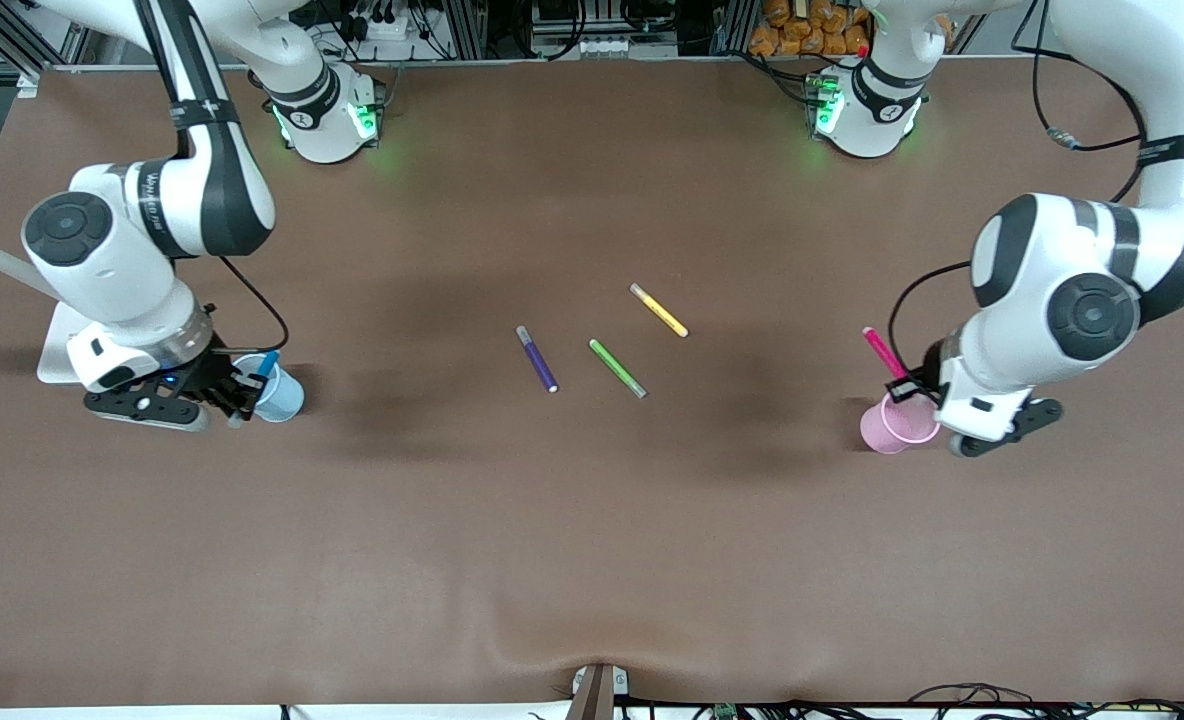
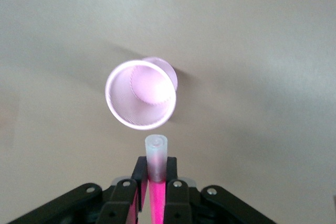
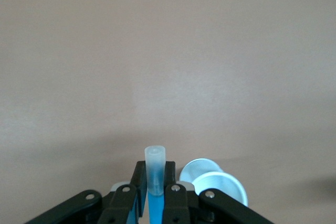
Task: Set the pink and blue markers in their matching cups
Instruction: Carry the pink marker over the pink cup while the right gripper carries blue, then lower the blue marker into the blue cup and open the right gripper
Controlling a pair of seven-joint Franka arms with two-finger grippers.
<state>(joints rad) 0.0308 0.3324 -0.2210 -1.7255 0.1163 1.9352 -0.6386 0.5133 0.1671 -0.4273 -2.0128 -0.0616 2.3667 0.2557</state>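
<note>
The robot's right gripper will release the blue marker, now held higher than the pale blue cup and off to one side, down inside the open pale blue cup (image 1: 263,389) (image 3: 216,182), leaning against the inside of the cup.
My left gripper (image 1: 914,386) is shut on the pink marker (image 1: 882,352), which sticks up tilted above the pale pink cup (image 1: 890,428) at the left arm's end of the table. In the left wrist view the marker's pale grey end (image 2: 156,153) juts past the gripper (image 2: 156,163), just short of the cup's open, empty mouth (image 2: 140,127). My right gripper (image 1: 242,386) is shut on the blue marker (image 1: 266,363), close beside the pale blue cup (image 1: 286,397) at the right arm's end. In the right wrist view the marker (image 3: 156,167) points down past the gripper (image 3: 156,170), with the blue cup (image 3: 220,181) off to one side of it.
Three other pens lie in the middle of the table: a dark purple one (image 1: 537,359), a green one (image 1: 618,368) and a yellow one (image 1: 659,310). They lie well apart from both cups.
</note>
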